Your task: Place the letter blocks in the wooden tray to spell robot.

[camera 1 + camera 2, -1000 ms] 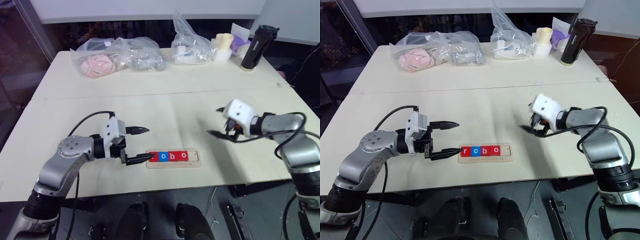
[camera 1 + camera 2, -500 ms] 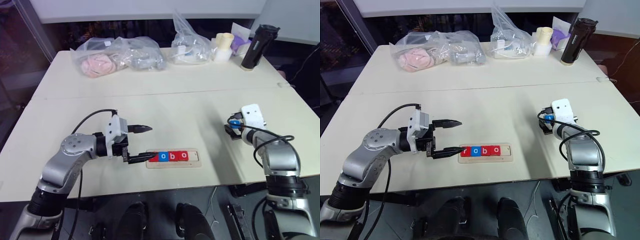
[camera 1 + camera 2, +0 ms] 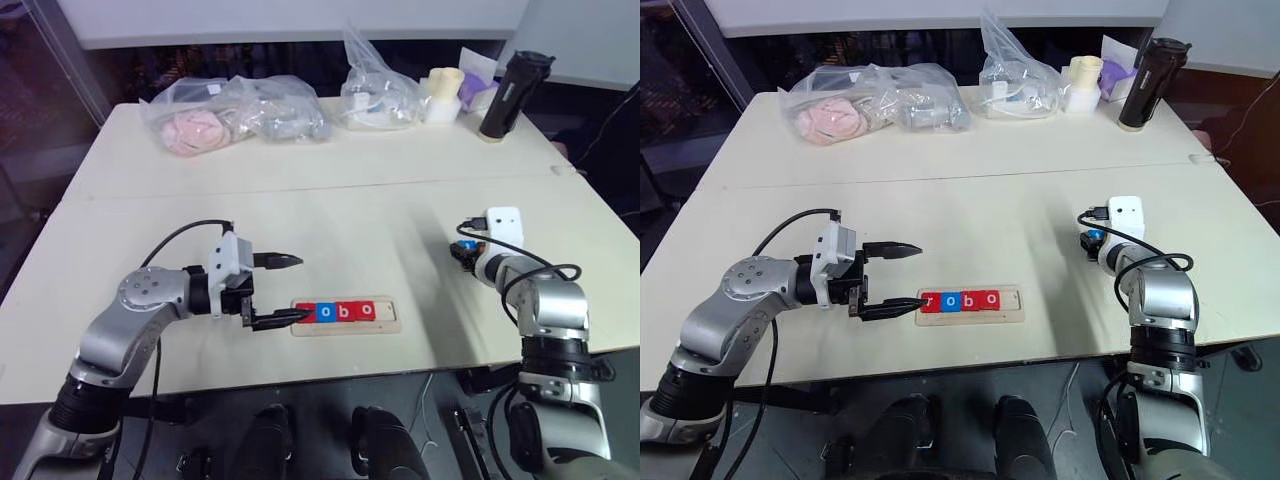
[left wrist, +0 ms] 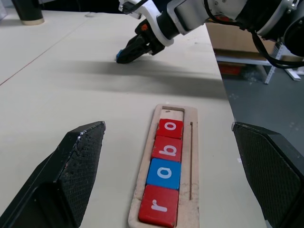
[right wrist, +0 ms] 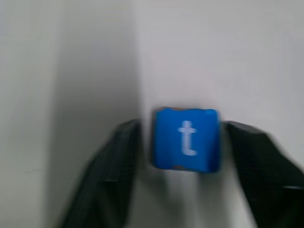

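Observation:
The t block's side that must meet the red o is pinched in my right gripper, so next I put the block down and take its top and bottom edges (image 5: pixel 186 110).
The wooden tray (image 3: pixel 391 313) lies near the table's front edge. It holds several letter blocks in a row: red r (image 4: pixel 158 205), blue o (image 4: pixel 164 173), red b (image 4: pixel 167 148), red o (image 4: pixel 171 128), with its right end bare. A blue t block (image 5: pixel 186 138) lies flat on the table to the right of the tray, and my right gripper (image 3: pixel 462 255) is shut on it, one finger on each side. My left gripper (image 3: pixel 297 288) is open, level and pointing right, its lower finger by the tray's left end.
Along the table's far side lie clear plastic bags (image 3: pixel 235 110) with soft things, another bag (image 3: pixel 375 90), a cream cup (image 3: pixel 447 92) and a black bottle (image 3: pixel 510 95). A seam (image 3: pixel 300 190) crosses the tabletop between them and the tray.
My right arm has swung right and down to the table, its wrist has rolled, and its fingers have shut on the blue t block. The left arm has stayed where it was.

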{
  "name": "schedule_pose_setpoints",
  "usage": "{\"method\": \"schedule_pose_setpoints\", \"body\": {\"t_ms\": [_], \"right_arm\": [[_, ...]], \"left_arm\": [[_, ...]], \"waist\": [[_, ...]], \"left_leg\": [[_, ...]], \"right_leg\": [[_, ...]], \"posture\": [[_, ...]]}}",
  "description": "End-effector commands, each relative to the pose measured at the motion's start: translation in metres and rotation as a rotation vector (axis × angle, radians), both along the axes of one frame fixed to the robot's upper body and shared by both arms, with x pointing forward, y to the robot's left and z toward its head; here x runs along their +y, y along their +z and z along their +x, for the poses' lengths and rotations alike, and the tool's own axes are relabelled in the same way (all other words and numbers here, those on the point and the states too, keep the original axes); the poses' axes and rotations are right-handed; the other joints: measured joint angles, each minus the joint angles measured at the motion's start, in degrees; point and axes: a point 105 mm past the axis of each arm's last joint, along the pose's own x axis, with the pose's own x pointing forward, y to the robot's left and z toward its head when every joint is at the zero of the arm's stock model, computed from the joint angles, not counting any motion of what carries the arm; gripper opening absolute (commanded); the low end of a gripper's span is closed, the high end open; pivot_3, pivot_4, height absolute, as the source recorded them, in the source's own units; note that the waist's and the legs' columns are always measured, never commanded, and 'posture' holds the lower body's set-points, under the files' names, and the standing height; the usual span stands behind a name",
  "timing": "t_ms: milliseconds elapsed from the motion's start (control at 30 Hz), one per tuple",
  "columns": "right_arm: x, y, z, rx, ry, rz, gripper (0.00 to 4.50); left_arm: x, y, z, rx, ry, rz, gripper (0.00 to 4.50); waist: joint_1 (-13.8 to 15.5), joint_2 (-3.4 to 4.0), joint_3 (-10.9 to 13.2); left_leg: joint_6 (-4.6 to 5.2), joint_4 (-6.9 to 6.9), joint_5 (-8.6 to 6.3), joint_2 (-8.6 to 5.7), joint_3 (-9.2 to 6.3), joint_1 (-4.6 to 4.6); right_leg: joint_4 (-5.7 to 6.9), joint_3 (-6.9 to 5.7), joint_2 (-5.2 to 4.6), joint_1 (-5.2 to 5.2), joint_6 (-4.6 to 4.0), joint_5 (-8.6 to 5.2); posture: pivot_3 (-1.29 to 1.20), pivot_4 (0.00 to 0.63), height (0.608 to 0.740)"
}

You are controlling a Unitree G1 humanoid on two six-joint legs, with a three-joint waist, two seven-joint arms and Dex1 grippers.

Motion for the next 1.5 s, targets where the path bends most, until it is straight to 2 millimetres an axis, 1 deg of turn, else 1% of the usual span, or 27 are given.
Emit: {"method": "schedule_pose_setpoints", "body": {"t_ms": [33,133,233,267,333,400,467,533,633,700,767,800,833,867,900,933,1000,1067,1133,1200,1267,1367,1433,1500], "right_arm": [[-0.008,-0.002,-0.008,0.025,-0.045,0.038,1.19],[0.001,0.0,-0.026,0.052,-0.054,0.082,1.19],[0.014,0.002,-0.043,0.072,-0.025,0.075,1.19],[0.022,0.003,-0.054,0.079,-0.009,0.078,1.19],[0.038,0.003,-0.082,0.109,-0.005,0.086,1.19],[0.051,-0.002,-0.107,0.129,0.003,0.084,1.19],[0.06,-0.006,-0.122,0.127,0.001,0.102,1.19],[0.063,-0.008,-0.128,0.122,-0.015,0.115,1.19],[0.065,-0.012,-0.132,0.131,-0.039,0.129,1.19],[0.065,-0.014,-0.133,0.14,-0.04,0.127,1.19],[0.062,-0.015,-0.133,0.148,-0.033,0.115,2.27],[0.061,-0.013,-0.132,0.145,-0.023,0.109,2.71],[0.06,-0.011,-0.131,0.141,-0.006,0.098,3.24],[0.062,-0.005,-0.129,0.136,0.059,0.071,3.79],[0.067,0.004,-0.126,0.125,0.165,0.032,4.34],[0.071,0.013,-0.125,0.111,0.275,-0.019,4.43],[0.077,0.024,-0.125,0.107,0.456,-0.084,4.43],[0.073,0.032,-0.125,0.102,0.599,-0.195,4.43],[0.066,0.035,-0.125,0.114,0.773,-0.312,4.43],[0.058,0.034,-0.124,0.122,0.901,-0.338,4.43],[0.043,0.026,-0.122,0.166,0.985,-0.349,4.43],[0.026,0.016,-0.117,0.201,1.046,-0.363,4.43],[0.02,0.011,-0.115,0.216,1.063,-0.348,4.43],[0.018,0.007,-0.114,0.224,1.075,-0.313,4.43]], "left_arm": [[-0.001,0.007,-0.001,-0.03,-0.01,-0.013,4.5],[-0.002,0.007,0.0,-0.029,-0.019,-0.015,4.5],[-0.002,0.007,0.0,-0.03,-0.021,-0.015,4.5],[-0.002,0.006,0.0,-0.029,-0.022,-0.014,4.5],[-0.001,0.006,0.001,-0.027,-0.023,-0.015,4.5],[-0.001,0.005,0.0,-0.024,-0.026,-0.014,4.5],[-0.001,0.004,0.0,-0.02,-0.03,-0.013,4.5],[-0.001,0.003,-0.001,-0.018,-0.033,-0.013,4.5],[-0.001,0.002,-0.001,-0.016,-0.037,-0.012,4.5],[-0.001,0.002,-0.001,-0.017,-0.038,-0.012,4.5],[-0.002,0.002,0.0,-0.019,-0.039,-0.012,4.5],[-0.002,0.003,0.0,-0.02,-0.038,-0.012,4.5],[-0.002,0.003,0.0,-0.021,-0.038,-0.012,4.5],[-0.002,0.003,0.0,-0.022,-0.038,-0.012,4.5],[-0.002,0.003,0.0,-0.022,-0.037,-0.013,4.5],[-0.002,0.002,0.0,-0.021,-0.037,-0.013,4.5],[-0.002,0.002,0.0,-0.022,-0.037,-0.012,4.5],[-0.003,0.002,0.0,-0.021,-0.037,-0.013,4.5],[-0.004,0.002,0.0,-0.022,-0.038,-0.016,4.5],[-0.006,0.002,0.001,-0.024,-0.039,-0.021,4.5],[-0.007,0.003,0.001,-0.028,-0.039,-0.024,4.5],[-0.007,0.004,0.003,-0.034,-0.035,-0.025,4.5],[-0.007,0.005,0.003,-0.037,-0.031,-0.025,4.5],[-0.006,0.006,0.003,-0.039,-0.026,-0.023,4.5]], "waist": [[0.18,0.0,0.0],[0.28,0.0,0.0],[0.12,0.01,0.0],[0.11,0.02,0.0],[0.17,0.01,-0.01],[0.14,0.03,-0.01],[0.06,0.04,-0.02],[-0.04,0.04,-0.02],[-0.38,0.09,-0.05],[-0.45,0.14,-0.08],[-0.42,0.12,-0.11],[-0.41,0.12,-0.11],[-0.34,0.12,-0.11],[-0.29,0.13,-0.1],[-0.27,0.18,-0.07],[-0.25,0.21,-0.05],[-0.15,0.21,-0.04],[0.02,0.15,-0.05],[0.24,0.15,-0.04],[0.18,0.09,-0.03],[0.1,0.08,-0.03],[0.18,0.06,-0.01],[0.17,0.06,-0.01],[0.18,0.07,-0.02]], "left_leg": [[0.0,0.01,0.0,0.0,0.0,0.0],[0.0,-0.03,-0.01,-0.01,-0.02,-0.04],[0.01,-0.13,-0.01,0.0,-0.05,-0.1],[0.01,-0.14,-0.02,0.0,-0.05,-0.1],[0.01,-0.22,-0.02,0.02,-0.09,-0.11],[0.01,-0.3,-0.02,0.04,-0.14,-0.13],[-0.01,-0.35,-0.02,0.05,-0.16,-0.13],[-0.16,-0.4,-0.11,0.05,-0.15,-0.13],[-0.21,-0.47,-0.14,0.08,-0.13,-0.13],[-0.22,-0.85,-0.14,0.13,-0.13,-0.12],[-0.23,-0.86,-0.13,0.16,-0.12,-0.12],[-0.28,-0.9,-0.16,0.15,-0.1,-0.12],[-0.25,-0.9,-0.14,0.15,-0.08,-0.12],[-0.23,-0.9,-0.13,0.15,-0.06,-0.13],[-0.22,-0.88,-0.13,0.14,-0.04,-0.15],[-0.2,-0.85,-0.13,0.12,0.01,-0.19],[-0.18,-0.74,-0.12,0.09,0.07,-0.25],[-0.18,-0.72,-0.12,0.13,0.01,-0.25],[-0.18,-0.73,-0.13,0.17,-0.05,-0.24],[-0.18,-0.73,-0.13,0.17,-0.02,-0.24],[-0.18,-0.7,-0.13,0.19,0.01,-0.24],[-0.17,-0.62,-0.12,0.18,0.05,-0.24],[-0.17,-0.61,-0.12,0.18,0.05,-0.24],[-0.16,-0.6,-0.12,0.18,0.04,-0.23]], "right_leg": [[0.0,0.0,-0.01,0.0,0.0,0.0],[-0.01,0.0,-0.1,-0.03,0.01,-0.01],[-0.02,-0.01,-0.1,-0.13,0.04,-0.04],[-0.02,-0.01,-0.1,-0.14,0.04,-0.04],[-0.01,-0.02,-0.1,-0.19,0.04,-0.06],[-0.01,-0.02,-0.09,-0.24,0.03,-0.08],[-0.04,-0.02,-0.09,-0.25,0.02,-0.09],[-0.12,-0.02,-0.12,-0.26,0.02,-0.09],[-0.33,-0.02,-0.18,-0.24,0.02,-0.09],[-0.84,-0.12,-0.18,-0.22,0.0,-0.05],[-0.88,-0.27,-0.22,-0.21,-0.2,0.08],[-0.91,-0.32,-0.22,-0.23,-0.2,0.08],[-0.92,-0.33,-0.21,-0.23,-0.19,0.08],[-0.92,-0.34,-0.2,-0.23,-0.17,0.06],[-0.92,-0.35,-0.2,-0.24,-0.16,0.06],[-0.93,-0.38,-0.19,-0.26,-0.15,0.05],[-0.91,-0.39,-0.18,-0.28,-0.15,0.05],[-0.93,-0.45,-0.17,-0.22,-0.1,0.03],[-0.94,-0.56,-0.15,-0.18,0.07,-0.08],[-0.96,-0.59,-0.11,-0.17,0.09,-0.1],[-0.98,-0.59,-0.07,-0.13,0.09,-0.09],[-0.97,-0.58,-0.06,-0.1,0.06,-0.07],[-0.93,-0.58,-0.06,-0.1,0.01,-0.03],[-0.89,-0.57,-0.04,-0.11,-0.08,0.03]], "posture": [[0.0,0.15,0.738],[0.0,0.15,0.738],[0.0,0.15,0.738],[0.0,0.15,0.738],[0.0,0.15,0.738],[0.0,0.15,0.738],[0.0,0.15,0.738],[0.0,0.15,0.738],[0.0,0.15,0.738],[0.0,0.15,0.738],[0.0,0.15,0.738],[0.0,0.15,0.738],[0.0,0.15,0.738],[0.0,0.15,0.738],[0.0,0.15,0.738],[0.0,0.15,0.738],[0.0,0.15,0.738],[0.0,0.15,0.738],[0.0,0.15,0.738],[0.0,0.15,0.738],[0.0,0.15,0.738],[0.0,0.15,0.738],[0.0,0.15,0.738],[0.0,0.15,0.738]]}}
